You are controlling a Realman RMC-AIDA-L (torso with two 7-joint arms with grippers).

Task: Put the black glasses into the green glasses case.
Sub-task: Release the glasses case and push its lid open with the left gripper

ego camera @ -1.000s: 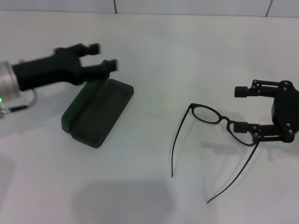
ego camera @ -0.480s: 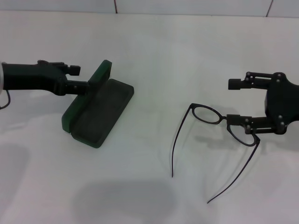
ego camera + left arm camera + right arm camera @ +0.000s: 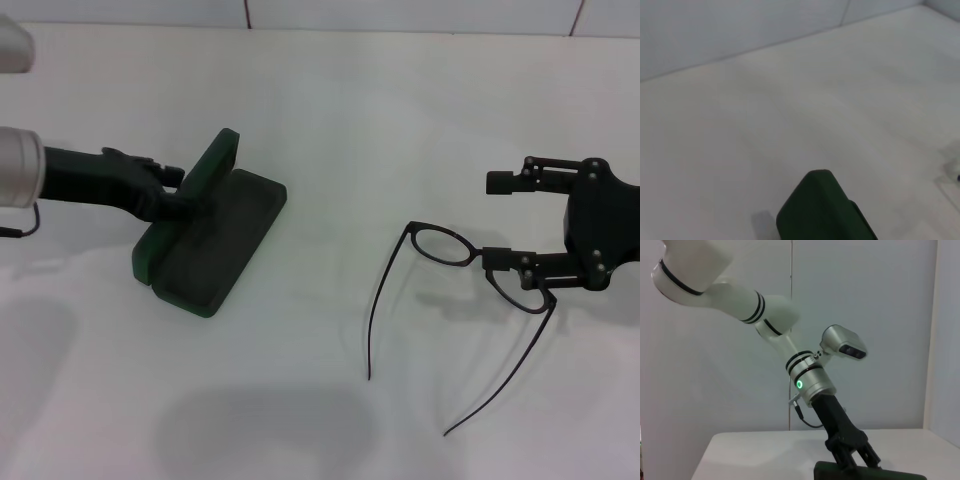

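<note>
The bridge (image 3: pixel 480 252) of the black glasses, between the two lenses, is the part my right gripper needs to close on next.
The green glasses case (image 3: pixel 212 248) lies open at the left of the table, its lid (image 3: pixel 214 160) standing up. In the left wrist view only the lid's rounded top (image 3: pixel 819 209) shows. My left gripper (image 3: pixel 176 193) straddles the edge of the lid, and the right wrist view shows its fingers (image 3: pixel 844 458) spread apart, one on each side (image 3: pixel 890 475). The black glasses (image 3: pixel 446 245) rest on the table at the right, temple arms pointing toward me. My right gripper (image 3: pixel 498 222) stands open at the frame's right end, its lower finger (image 3: pixel 515 263) over the frame.
The white table (image 3: pixel 330 120) runs back to a wall seam at the far edge. The left arm's silver wrist (image 3: pixel 18 168) hangs low over the table's left side.
The left gripper turned, then came down and moved in over the lid's edge, with the lid between its fingers. The right gripper shifted slightly by the glasses and now holds still. The glasses have not moved.
</note>
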